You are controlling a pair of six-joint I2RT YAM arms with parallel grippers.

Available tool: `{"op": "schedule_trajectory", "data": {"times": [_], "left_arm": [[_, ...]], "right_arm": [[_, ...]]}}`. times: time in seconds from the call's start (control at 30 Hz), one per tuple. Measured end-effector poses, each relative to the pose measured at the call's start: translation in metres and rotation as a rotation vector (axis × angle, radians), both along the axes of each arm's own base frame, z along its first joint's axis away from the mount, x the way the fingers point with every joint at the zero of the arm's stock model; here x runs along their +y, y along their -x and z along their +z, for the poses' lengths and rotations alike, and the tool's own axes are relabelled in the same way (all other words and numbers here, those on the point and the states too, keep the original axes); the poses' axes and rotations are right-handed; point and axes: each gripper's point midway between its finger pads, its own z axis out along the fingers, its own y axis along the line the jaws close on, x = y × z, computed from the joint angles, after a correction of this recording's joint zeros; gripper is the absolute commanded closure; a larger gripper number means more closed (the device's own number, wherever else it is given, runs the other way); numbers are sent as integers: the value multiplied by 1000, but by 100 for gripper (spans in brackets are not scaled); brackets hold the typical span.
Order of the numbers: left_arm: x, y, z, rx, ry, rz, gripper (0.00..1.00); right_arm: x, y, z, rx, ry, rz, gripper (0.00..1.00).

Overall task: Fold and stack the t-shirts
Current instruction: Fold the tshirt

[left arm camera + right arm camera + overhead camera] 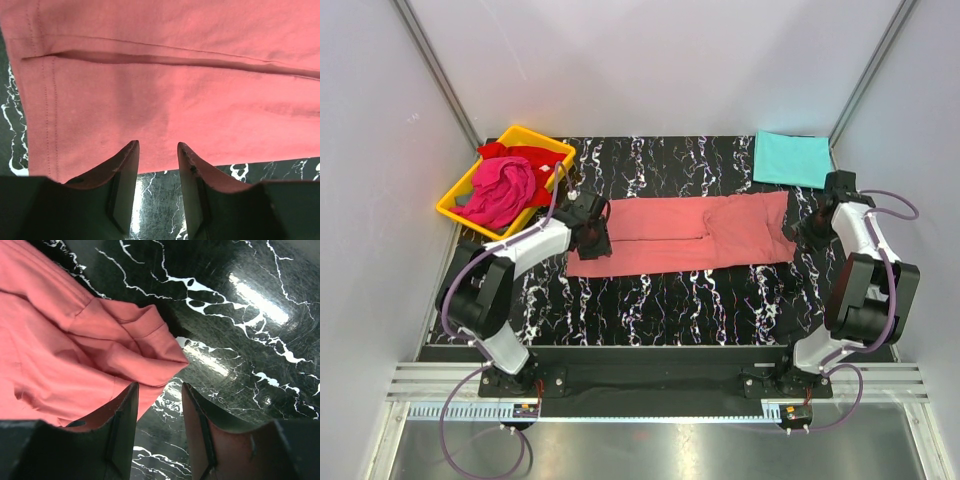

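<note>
The salmon-pink t-shirt's near edge runs at a slant toward its bunched corner, so the robot's right gripper should pinch that corner [788, 256] and pull the t-shirt's edge straight before the next fold.
The salmon-pink t-shirt [685, 235] lies folded into a long strip across the middle of the black marbled table [660, 300]. My left gripper [592, 240] is open and empty over the strip's left end; the left wrist view shows the cloth [165, 95] just ahead of the fingers. My right gripper [803, 233] is open and empty at the strip's right end, next to its bunched corner [125, 345]. The turquoise t-shirt [792, 158] lies folded at the back right. The magenta t-shirt [500, 192] and the red t-shirt [535, 157] lie crumpled in the tray.
A yellow plastic tray [545, 137] stands at the back left corner, tilted over the table's edge. White walls close in the back and both sides. The arm bases sit on a black rail [650, 378] at the near edge.
</note>
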Motion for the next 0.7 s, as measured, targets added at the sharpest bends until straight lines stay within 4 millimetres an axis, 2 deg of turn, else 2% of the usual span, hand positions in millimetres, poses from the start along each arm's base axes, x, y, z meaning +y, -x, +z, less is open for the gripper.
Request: {"op": "schedule_trajectory", "data": {"times": [0.13, 0.27, 0.53, 0.67, 0.7], "left_arm": [[1, 2, -11, 31, -16, 0, 59], [3, 4, -22, 59, -33, 2, 58], [10, 5, -30, 68, -75, 16, 59], [10, 2, -30, 68, -88, 25, 59], [11, 1, -30, 68, -91, 28, 59]], "right_arm": [[-3, 3, -8, 6, 1, -11, 54], [-4, 6, -24, 28, -6, -25, 54], [-7, -2, -55, 46, -32, -61, 56], [-4, -2, -61, 35, -53, -78, 65], [-4, 0, -64, 37, -56, -83, 76]]}}
